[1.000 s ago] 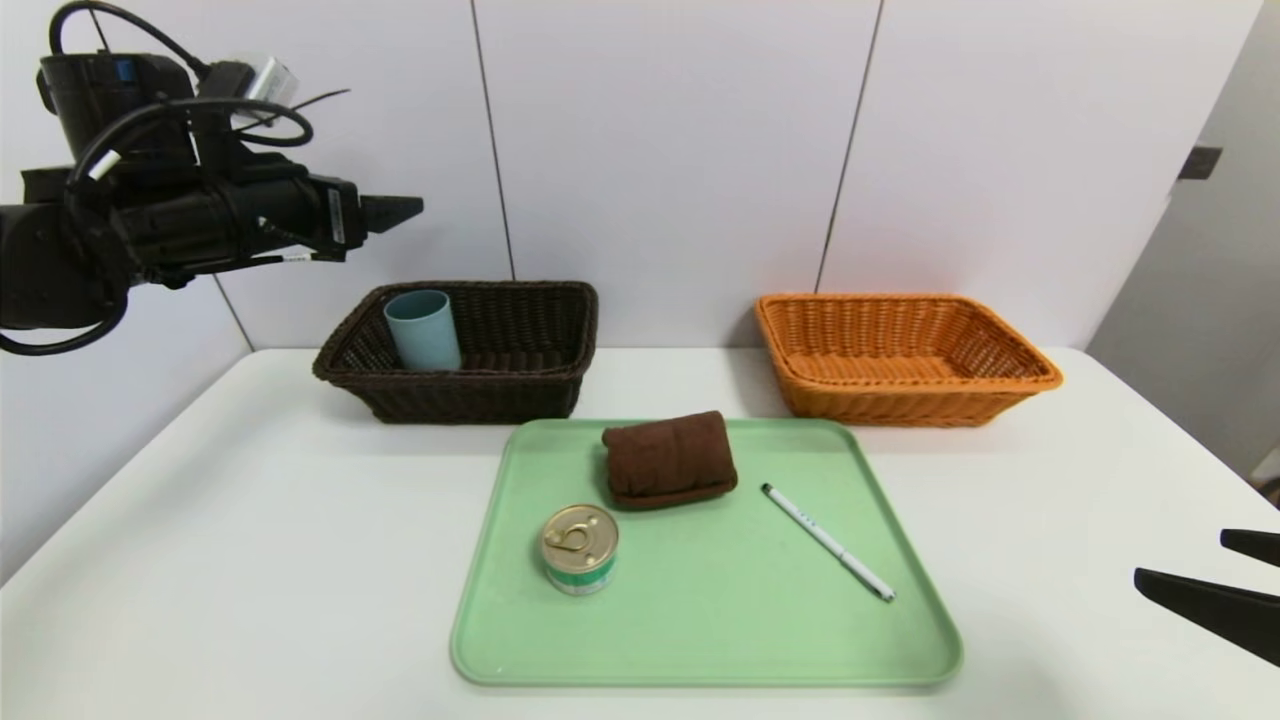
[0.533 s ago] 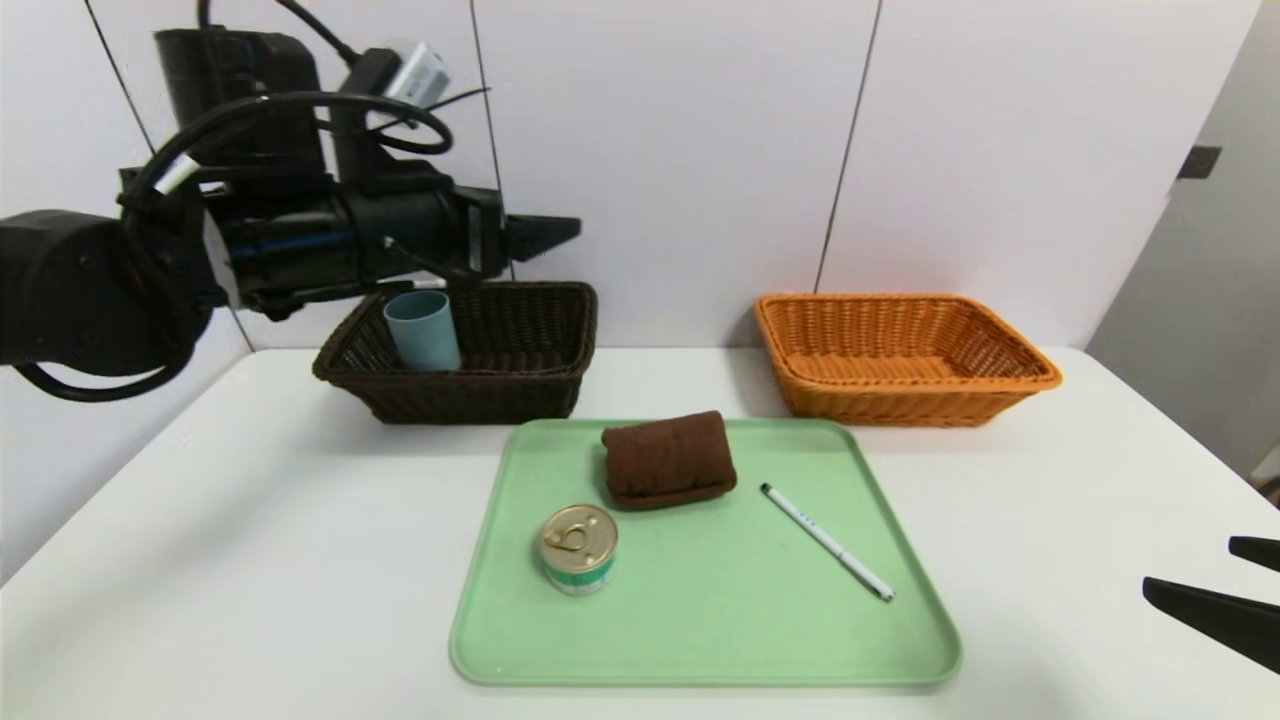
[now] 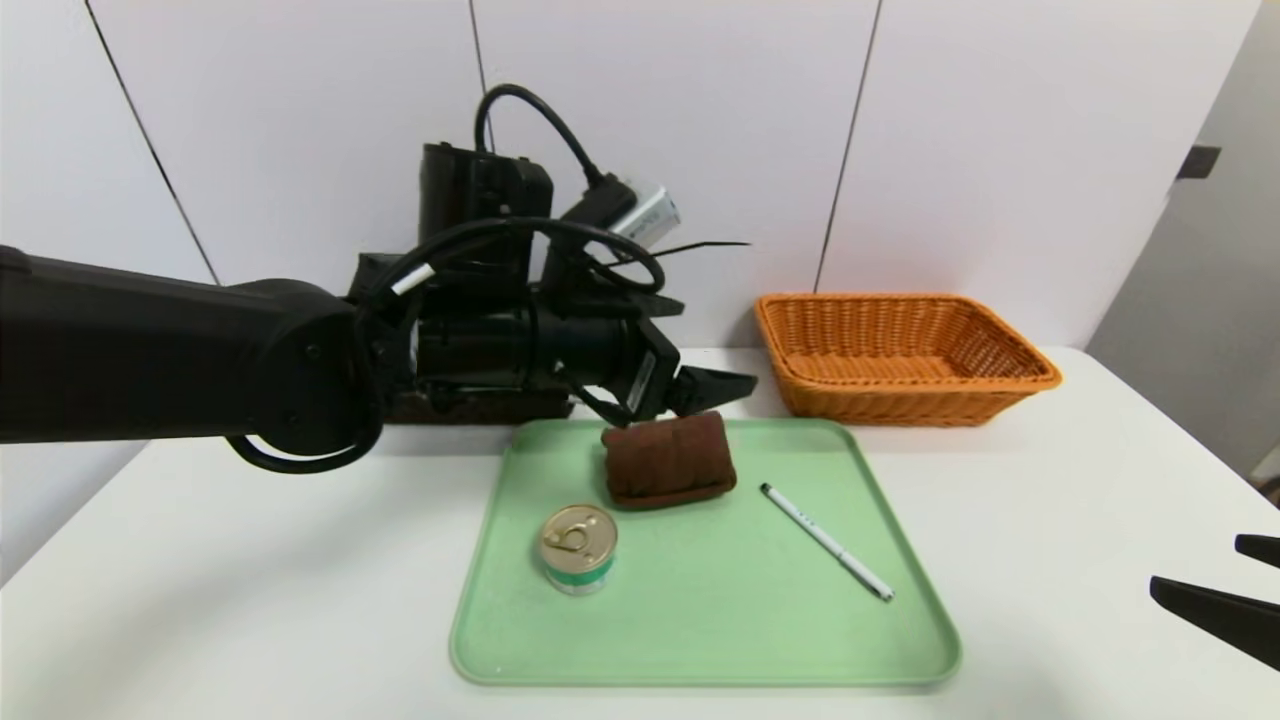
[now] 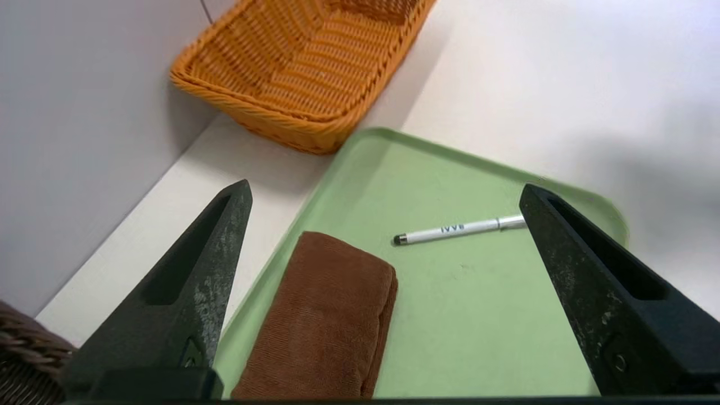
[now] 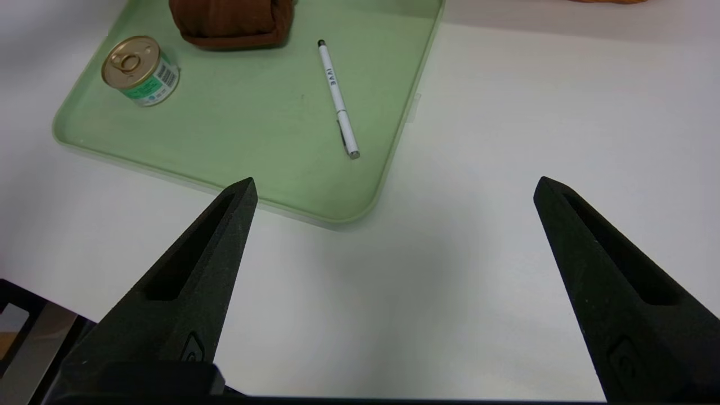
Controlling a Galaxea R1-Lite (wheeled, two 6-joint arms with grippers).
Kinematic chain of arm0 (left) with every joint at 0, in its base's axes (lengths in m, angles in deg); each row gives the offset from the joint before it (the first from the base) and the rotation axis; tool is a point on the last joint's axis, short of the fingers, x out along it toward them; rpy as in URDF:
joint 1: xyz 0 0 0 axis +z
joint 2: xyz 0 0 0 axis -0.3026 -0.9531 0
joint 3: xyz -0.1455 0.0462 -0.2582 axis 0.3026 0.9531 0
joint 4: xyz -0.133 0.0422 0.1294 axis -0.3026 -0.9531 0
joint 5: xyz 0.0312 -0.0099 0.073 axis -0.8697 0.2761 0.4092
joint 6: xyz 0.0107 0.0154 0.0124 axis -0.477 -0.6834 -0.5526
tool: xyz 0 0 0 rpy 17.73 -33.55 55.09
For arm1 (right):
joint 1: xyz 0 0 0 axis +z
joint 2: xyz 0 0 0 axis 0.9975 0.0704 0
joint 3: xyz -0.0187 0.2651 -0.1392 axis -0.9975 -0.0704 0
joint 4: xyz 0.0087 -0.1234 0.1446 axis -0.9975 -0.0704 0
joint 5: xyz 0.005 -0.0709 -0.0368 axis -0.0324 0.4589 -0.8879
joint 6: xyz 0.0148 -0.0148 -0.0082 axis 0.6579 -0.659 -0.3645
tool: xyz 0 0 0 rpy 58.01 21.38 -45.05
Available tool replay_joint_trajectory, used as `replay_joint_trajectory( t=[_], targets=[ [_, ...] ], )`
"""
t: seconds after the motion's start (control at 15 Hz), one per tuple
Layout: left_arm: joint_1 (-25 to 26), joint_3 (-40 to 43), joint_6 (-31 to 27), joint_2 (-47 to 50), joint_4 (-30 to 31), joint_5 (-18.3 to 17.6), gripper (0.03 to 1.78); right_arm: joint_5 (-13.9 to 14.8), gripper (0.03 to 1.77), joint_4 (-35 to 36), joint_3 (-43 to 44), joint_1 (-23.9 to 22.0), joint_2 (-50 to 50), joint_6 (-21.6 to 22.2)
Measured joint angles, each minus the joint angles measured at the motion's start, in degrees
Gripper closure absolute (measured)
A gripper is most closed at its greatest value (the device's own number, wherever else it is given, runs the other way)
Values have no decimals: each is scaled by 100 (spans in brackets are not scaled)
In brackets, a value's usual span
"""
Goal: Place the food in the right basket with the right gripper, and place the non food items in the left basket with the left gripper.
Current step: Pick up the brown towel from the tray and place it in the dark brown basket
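Observation:
Next, my left gripper moves to the brown cloth's middle (image 3: 669,461) (image 4: 327,324) and closes there, so that it pinches the cloth from its near and far long sides.
On the green tray (image 3: 700,640) lie the food, a small tin can (image 3: 579,548) (image 5: 139,70), a folded brown cloth (image 3: 668,458) (image 4: 323,320) and a white pen (image 3: 827,541) (image 4: 458,229). My left gripper (image 3: 720,388) (image 4: 387,187) hangs open just above the far edge of the cloth, with nothing between its fingers. The left arm hides most of the dark left basket (image 3: 480,405); a corner of it (image 4: 22,343) shows in the left wrist view. The orange right basket (image 3: 900,355) (image 4: 304,67) holds nothing. Over the table's near right corner, my right gripper (image 3: 1195,562) (image 5: 395,180) stands open and holds nothing.
The tray sits mid-table in front of both baskets, which stand against the white wall. The left arm stretches across the table's left half at basket height. Bare white table (image 3: 1050,500) lies between the tray and the right gripper.
My left arm has swung right and down, from high above the dark basket to the tray's far edge at the cloth. It stays open. The right gripper has barely moved.

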Motion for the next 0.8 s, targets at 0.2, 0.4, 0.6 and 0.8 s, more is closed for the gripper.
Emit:
replay_joint_trajectory(
  t=[0.2,0.4,0.6,0.8],
  targets=[
    [35,13,-722,-394,-56,28,12,6,10,-5,-17,0,-5,40],
    [94,26,-1185,-763,-102,286,12,9,10,-2,-48,-2,-6,137],
    [96,33,-1337,-1028,-105,441,12,9,10,-7,-56,-35,-13,132],
    [113,11,-1213,-1198,-245,647,12,2,10,-7,-76,-68,-35,127]
  ],
)
